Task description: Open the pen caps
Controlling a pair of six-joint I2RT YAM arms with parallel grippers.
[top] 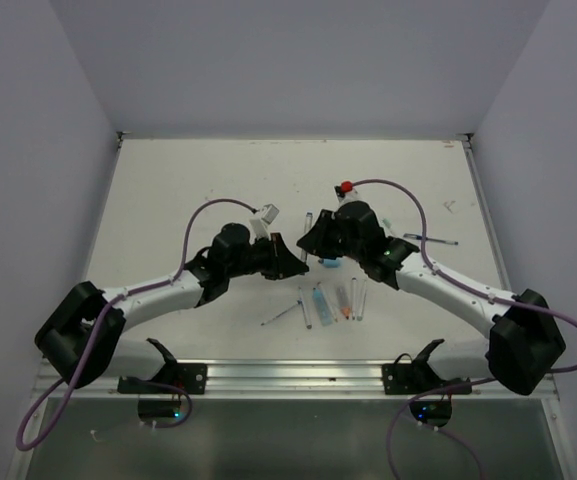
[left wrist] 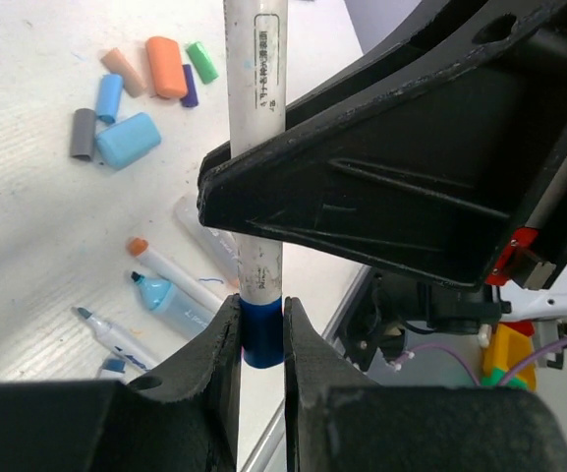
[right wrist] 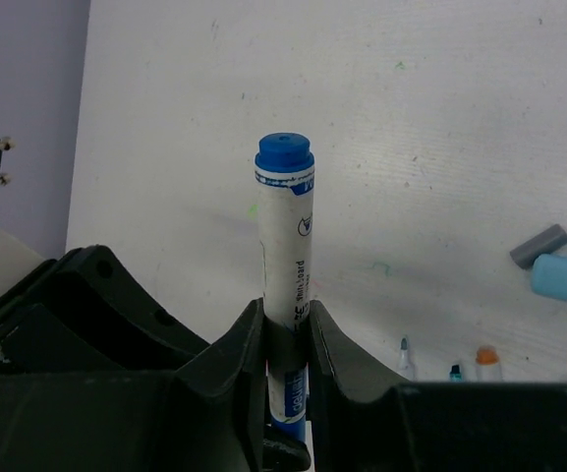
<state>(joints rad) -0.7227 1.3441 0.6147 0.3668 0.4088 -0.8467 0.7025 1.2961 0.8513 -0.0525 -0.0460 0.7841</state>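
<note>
My left gripper will release the dark blue pen cap on the bare table (top: 308, 271) (left wrist: 72, 228) between the grey cap and the uncapped pens.
A white pen barrel (left wrist: 258, 147) hangs in the air between the two arms near the table's middle. My left gripper (left wrist: 261, 310) is shut on the dark blue pen cap (left wrist: 261, 339) at the barrel's near end. My right gripper (right wrist: 286, 315) is shut on the same barrel (right wrist: 288, 246) at about mid-length, and a blue end plug (right wrist: 284, 154) shows at the barrel's far tip. In the top view the left gripper (top: 294, 262) and the right gripper (top: 308, 242) meet almost tip to tip, and the pen is visible between them.
Loose caps lie in a cluster on the table: orange (left wrist: 166, 67), green (left wrist: 201, 61), light blue (left wrist: 126, 140) and grey (left wrist: 84, 133). Several uncapped pens (top: 326, 302) lie below the grippers. A red fitting (top: 346, 186) sits on the right arm.
</note>
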